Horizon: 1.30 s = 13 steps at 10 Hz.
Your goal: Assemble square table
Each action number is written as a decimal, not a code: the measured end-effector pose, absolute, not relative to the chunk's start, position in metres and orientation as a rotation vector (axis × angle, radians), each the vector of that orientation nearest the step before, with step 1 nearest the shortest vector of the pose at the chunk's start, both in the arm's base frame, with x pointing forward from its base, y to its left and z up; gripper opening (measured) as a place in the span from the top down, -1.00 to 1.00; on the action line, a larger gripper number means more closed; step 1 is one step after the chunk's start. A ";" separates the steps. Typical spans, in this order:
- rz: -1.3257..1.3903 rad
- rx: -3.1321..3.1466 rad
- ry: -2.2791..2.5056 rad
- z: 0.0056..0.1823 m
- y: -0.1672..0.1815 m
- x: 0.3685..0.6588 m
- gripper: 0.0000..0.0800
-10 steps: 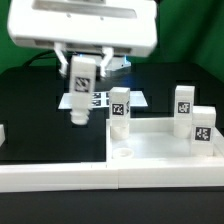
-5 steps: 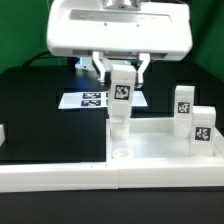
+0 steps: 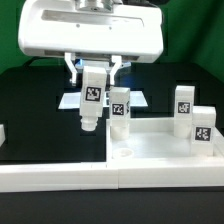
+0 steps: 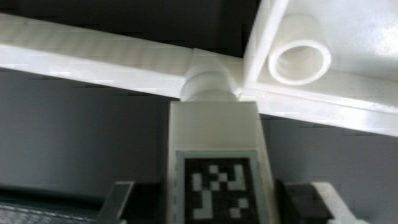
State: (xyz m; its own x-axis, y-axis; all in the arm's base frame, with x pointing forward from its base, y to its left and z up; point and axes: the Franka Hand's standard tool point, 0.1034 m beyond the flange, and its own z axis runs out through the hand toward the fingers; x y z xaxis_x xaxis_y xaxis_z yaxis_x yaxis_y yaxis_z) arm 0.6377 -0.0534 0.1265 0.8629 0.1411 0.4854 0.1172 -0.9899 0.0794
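I need to use my gripper to set the tagged white leg, now held upright above the black table, down and let go of it in the empty round socket of the square table top (image 3: pixel 123 153) (image 4: pixel 299 63).
The square table top (image 3: pixel 160 150) is a white tray with a raised rim, lying at the exterior view's right. One tagged leg (image 3: pixel 119 108) stands at its far left corner, and two more legs (image 3: pixel 184 100) (image 3: pixel 203 125) stand at its right. A round socket (image 3: pixel 123 155) shows empty in its near left corner. My gripper (image 3: pixel 95 72) is shut on another tagged white leg (image 3: pixel 91 102), held upright above the black table, just left of the tray's left rim. In the wrist view the held leg (image 4: pixel 217 150) hangs between my fingers (image 4: pixel 125 200), with the socket (image 4: pixel 297 63) off to one side.
The marker board (image 3: pixel 72 101) lies behind the held leg. A long white bar (image 3: pixel 55 176) runs along the front edge. A small white piece (image 3: pixel 2 135) sits at the exterior view's far left. A green wall stands behind.
The gripper carried the leg toward the exterior view's right, over the tray's left corner, then back left. It now hangs left of the rim, slightly tilted. The grip is unchanged.
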 end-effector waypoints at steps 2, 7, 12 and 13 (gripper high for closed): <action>0.781 3.021 0.205 0.124 -0.046 0.639 0.28; 0.786 3.044 0.205 0.103 -0.020 0.646 0.28; 0.775 3.056 0.228 0.089 -0.006 0.651 0.28; 0.780 3.055 0.226 0.089 -0.007 0.654 0.28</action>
